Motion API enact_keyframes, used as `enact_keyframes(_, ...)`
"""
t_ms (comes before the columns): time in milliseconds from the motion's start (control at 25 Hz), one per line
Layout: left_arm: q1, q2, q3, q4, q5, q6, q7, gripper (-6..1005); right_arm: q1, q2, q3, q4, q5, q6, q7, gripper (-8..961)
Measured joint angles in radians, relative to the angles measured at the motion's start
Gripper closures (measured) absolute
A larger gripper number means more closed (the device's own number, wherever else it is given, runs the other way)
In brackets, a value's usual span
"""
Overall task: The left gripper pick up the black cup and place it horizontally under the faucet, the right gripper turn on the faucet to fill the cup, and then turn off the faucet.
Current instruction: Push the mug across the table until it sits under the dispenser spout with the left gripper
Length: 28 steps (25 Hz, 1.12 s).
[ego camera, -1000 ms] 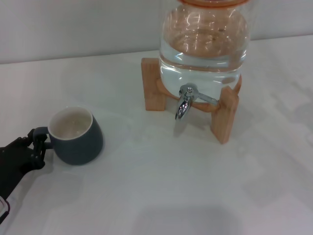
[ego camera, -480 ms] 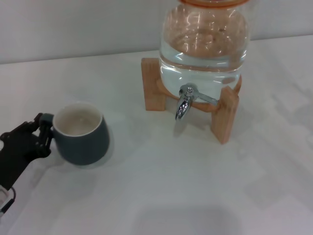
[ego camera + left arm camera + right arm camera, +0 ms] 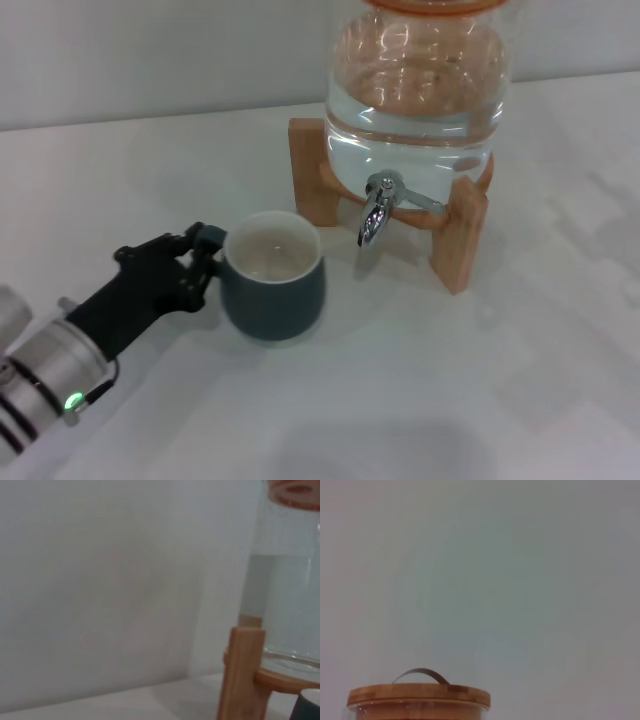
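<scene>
Next, my left gripper releases the black cup on the white table (image 3: 350, 332) under the faucet's tip, before the wooden stand.
The black cup (image 3: 272, 277) stands upright with its cream inside showing, in the head view's middle, left of and a little nearer than the faucet (image 3: 376, 208). My left gripper (image 3: 190, 262), black and hand-like, is shut on the cup's handle from the left. The chrome faucet sticks out of the front of the clear water-filled glass jar (image 3: 420, 85). A sliver of the cup (image 3: 307, 706) shows in the left wrist view, beside the jar's stand. My right gripper is out of view.
The jar sits on a wooden stand (image 3: 458, 232) with legs on both sides of the faucet; one leg (image 3: 243, 672) shows in the left wrist view. The jar's wooden lid (image 3: 419, 696) shows in the right wrist view. A white table (image 3: 480, 380) and a grey wall behind.
My left gripper has carried the cup by its handle to the right, from the table's left edge toward the faucet. More of the left arm has come into view.
</scene>
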Motion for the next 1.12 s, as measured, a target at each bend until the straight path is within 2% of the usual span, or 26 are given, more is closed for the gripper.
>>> enact_keyframes(360,-0.072,0.0,0.0,0.087,0.057,-0.155,-0.006,847,-0.005,0.0,0.0,0.006,0.0,0.012,0.0,179)
enact_keyframes(720,-0.116,-0.003,-0.003,0.129,0.095,-0.253,0.0,847,-0.005,0.0,-0.011,0.006,0.0,0.013,-0.001,180)
enact_keyframes(1120,-0.143,-0.003,-0.002,0.152,0.11,-0.271,0.024,848,0.001,0.0,-0.011,0.019,0.0,0.008,-0.007,180)
